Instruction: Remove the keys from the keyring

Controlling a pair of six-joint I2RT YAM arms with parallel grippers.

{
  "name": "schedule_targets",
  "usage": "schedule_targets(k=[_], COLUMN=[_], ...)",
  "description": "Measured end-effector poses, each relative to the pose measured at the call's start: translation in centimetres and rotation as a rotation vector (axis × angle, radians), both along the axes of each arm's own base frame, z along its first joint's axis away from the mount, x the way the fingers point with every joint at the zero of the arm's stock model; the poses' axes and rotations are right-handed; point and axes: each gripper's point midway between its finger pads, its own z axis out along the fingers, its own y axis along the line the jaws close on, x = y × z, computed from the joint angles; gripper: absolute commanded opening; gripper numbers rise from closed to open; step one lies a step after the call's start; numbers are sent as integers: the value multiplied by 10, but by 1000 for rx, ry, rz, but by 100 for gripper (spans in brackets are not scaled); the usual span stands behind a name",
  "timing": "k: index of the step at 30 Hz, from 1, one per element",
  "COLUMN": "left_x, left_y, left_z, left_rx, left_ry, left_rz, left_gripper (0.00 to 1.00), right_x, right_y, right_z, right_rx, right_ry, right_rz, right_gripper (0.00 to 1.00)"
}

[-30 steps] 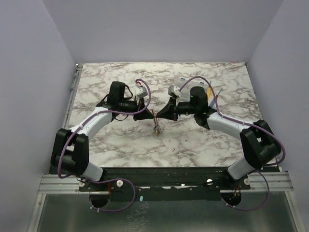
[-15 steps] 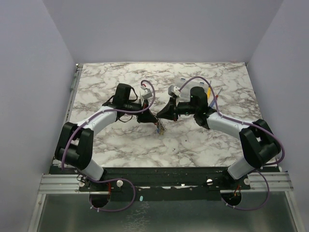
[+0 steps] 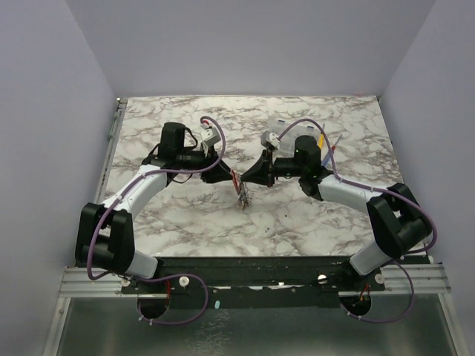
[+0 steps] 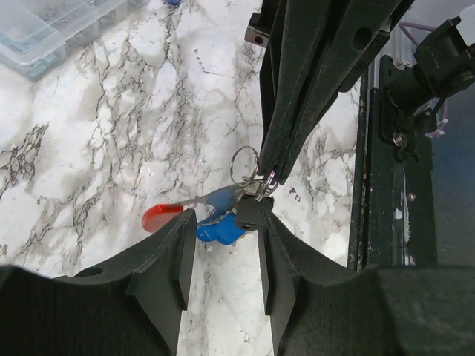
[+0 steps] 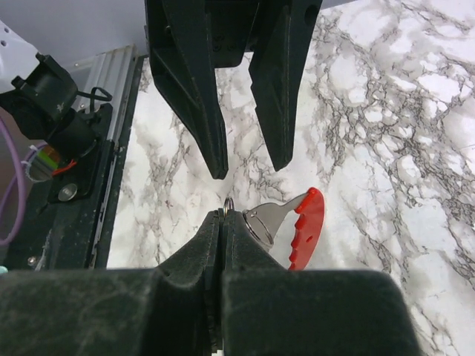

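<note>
I need to take the keyring [image 4: 245, 147] with my left gripper, as the rings crowd together at my right gripper's fingertips, while my right gripper opens and grips a single loop.
The keys [image 3: 242, 194] hang in a small bunch from a silvery keyring [image 4: 245, 159] over the marble table. The bunch includes a red-headed key [image 5: 308, 222], a blue-headed key [image 4: 219, 230] and a black-headed one [image 4: 249, 211]. My right gripper [image 5: 223, 215] is shut on the keyring [image 5: 228, 203] and holds the bunch up; it also shows in the top view [image 3: 249, 176] and the left wrist view [image 4: 269, 176]. My left gripper [image 4: 223, 226] is open, its fingertips just short of the hanging keys. It faces the right gripper in the top view [image 3: 223, 173].
A clear plastic box [image 4: 44, 30] lies on the table behind the grippers, also in the top view [image 3: 280, 124]. A yellow-handled screwdriver [image 3: 320, 141] and a blue-handled screwdriver [image 3: 334, 152] lie at the right. The black front rail [image 4: 386, 148] borders the table.
My left arm swung in toward the bunch half a second ago and has drawn back a little to the left. The right gripper and keys have stayed nearly still.
</note>
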Motion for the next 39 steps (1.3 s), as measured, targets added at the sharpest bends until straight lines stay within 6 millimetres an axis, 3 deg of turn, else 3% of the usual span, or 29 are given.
schedule_targets(k=[14,25,32,36,39], left_x=[-14,-18,-19,-21,-21], left_y=[-16,-22,-24,-25,-26], left_z=[0,-4,-7,-11,-12], left_rx=[-27,-31,-32,-31,-32], left_ry=[-3,-3,-2,7,15], left_rz=[-66,-82,-88,-90,-91], left_gripper=[44,30,37,25,9], right_x=[-5,-6,-5,-4,-5], right_y=[0,0,-1,-1,-1], right_z=[-3,-1,-3,-2,-2], right_rx=[68,95,103,108,112], right_ry=[87,114,126,126,127], right_rz=[-14,-33,-52,-55,-56], right_gripper=[1,1,1,1,1])
